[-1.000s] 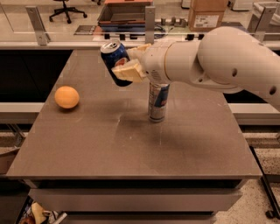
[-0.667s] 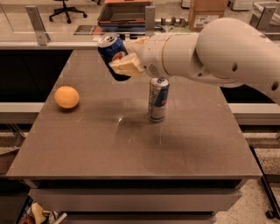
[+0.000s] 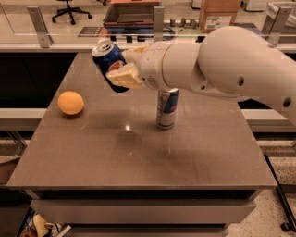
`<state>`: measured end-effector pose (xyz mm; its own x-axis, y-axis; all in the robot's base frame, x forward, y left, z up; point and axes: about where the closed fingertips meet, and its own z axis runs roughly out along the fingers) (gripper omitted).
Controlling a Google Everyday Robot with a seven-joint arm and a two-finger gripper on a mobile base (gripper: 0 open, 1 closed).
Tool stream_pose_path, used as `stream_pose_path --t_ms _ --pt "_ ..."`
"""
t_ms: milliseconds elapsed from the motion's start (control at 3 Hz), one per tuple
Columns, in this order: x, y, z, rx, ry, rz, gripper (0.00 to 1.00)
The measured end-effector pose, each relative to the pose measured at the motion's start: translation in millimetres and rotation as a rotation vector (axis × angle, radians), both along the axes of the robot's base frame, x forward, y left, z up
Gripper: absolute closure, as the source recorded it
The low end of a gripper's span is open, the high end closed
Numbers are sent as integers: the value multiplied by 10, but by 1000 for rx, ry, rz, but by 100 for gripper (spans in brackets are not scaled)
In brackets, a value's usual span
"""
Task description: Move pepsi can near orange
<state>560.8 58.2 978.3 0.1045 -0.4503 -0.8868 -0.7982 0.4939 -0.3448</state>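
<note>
Next, my gripper lets go of the pepsi can on the table (image 3: 98, 124) beside the orange, on the side facing the slim silver-and-blue can.
The pepsi can (image 3: 108, 59) is dark blue with a silver top and a red-white-blue logo. It hangs tilted in the air above the left-centre of the table. My gripper (image 3: 124, 69) is shut on the pepsi can, one cream finger (image 3: 126, 77) across its front. The orange (image 3: 70, 102) rests on the table near the left edge, lower and left of the can, with a clear gap between them. My white arm (image 3: 222, 65) reaches in from the right.
A taller slim silver-and-blue can (image 3: 167, 108) stands upright at the table's centre, just under my arm. The brown table (image 3: 138, 157) ends at a front edge below. Behind it are a rail, a cardboard box (image 3: 219, 13) and an office chair (image 3: 69, 9).
My gripper has carried the pepsi can further left at about the same height, away from the slim can and closer to the orange. The orange and slim can have not moved.
</note>
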Motion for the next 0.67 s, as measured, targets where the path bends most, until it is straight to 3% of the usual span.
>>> stream_pose_path --t_ms 667 --pt "-341 276 -297 44 47 -2 100"
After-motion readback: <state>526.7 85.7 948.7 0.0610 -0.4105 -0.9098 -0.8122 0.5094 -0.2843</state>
